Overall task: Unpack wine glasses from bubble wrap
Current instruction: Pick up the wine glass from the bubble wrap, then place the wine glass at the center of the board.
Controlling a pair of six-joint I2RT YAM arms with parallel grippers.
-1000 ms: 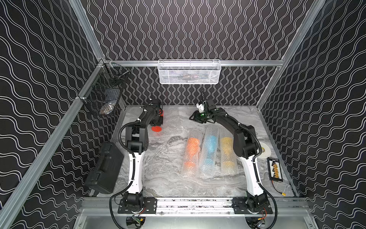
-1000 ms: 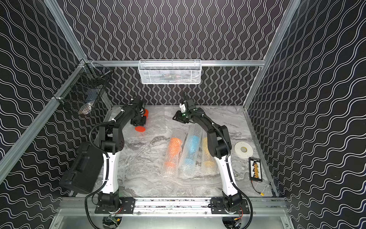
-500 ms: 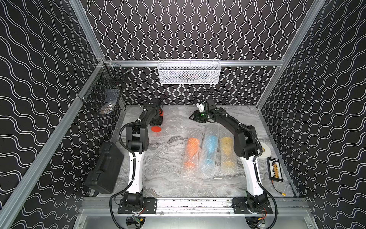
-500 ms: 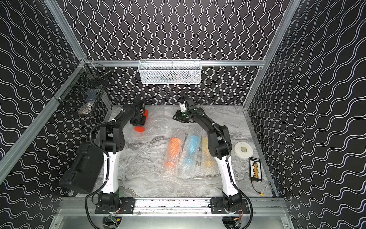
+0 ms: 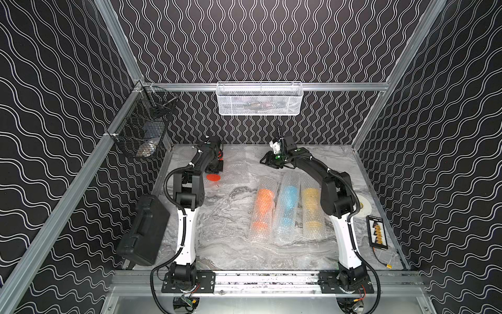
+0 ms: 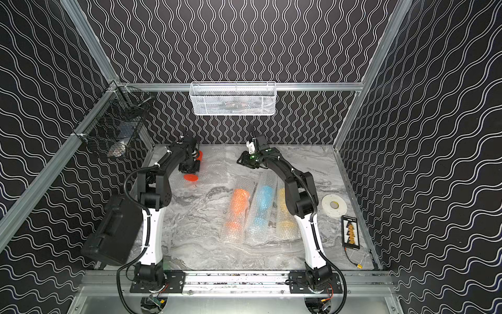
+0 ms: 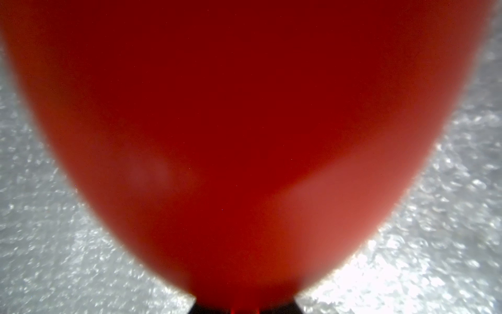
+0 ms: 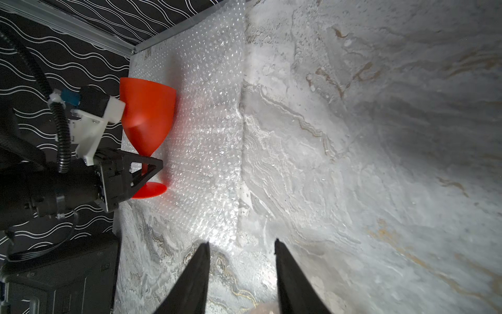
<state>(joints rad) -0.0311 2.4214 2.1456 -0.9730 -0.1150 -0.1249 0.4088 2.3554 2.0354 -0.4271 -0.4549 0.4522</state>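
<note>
I should next grip the bowl's rim (image 8: pixel 174 90) on the red wine glass with my right gripper, as my left gripper already holds its stem.
The red wine glass (image 8: pixel 146 111) is bare and lies over a flat sheet of bubble wrap (image 8: pixel 206 136) at the back left of the table. My left gripper (image 8: pixel 152 168) is shut on its stem, between bowl and foot (image 5: pixel 213 178). The red bowl (image 7: pixel 244 122) fills the left wrist view. Whether the glass rests on the sheet or hangs just above it, I cannot tell. My right gripper (image 8: pixel 241 244) is open and holds nothing, raised above the table at the sheet's edge (image 5: pixel 264 160). Orange (image 5: pixel 263 206), light blue (image 5: pixel 288 204) and yellow (image 5: pixel 311 209) glasses lie side by side in bubble-wrap tubes.
A black case (image 5: pixel 144 231) leans at the left edge beside the left arm. A black wire basket (image 5: pixel 141 133) hangs on the left wall and a white mesh basket (image 5: pixel 259 99) on the back wall. A tape roll (image 5: pixel 364 206) and a small black device (image 5: pixel 376 232) lie at the right.
</note>
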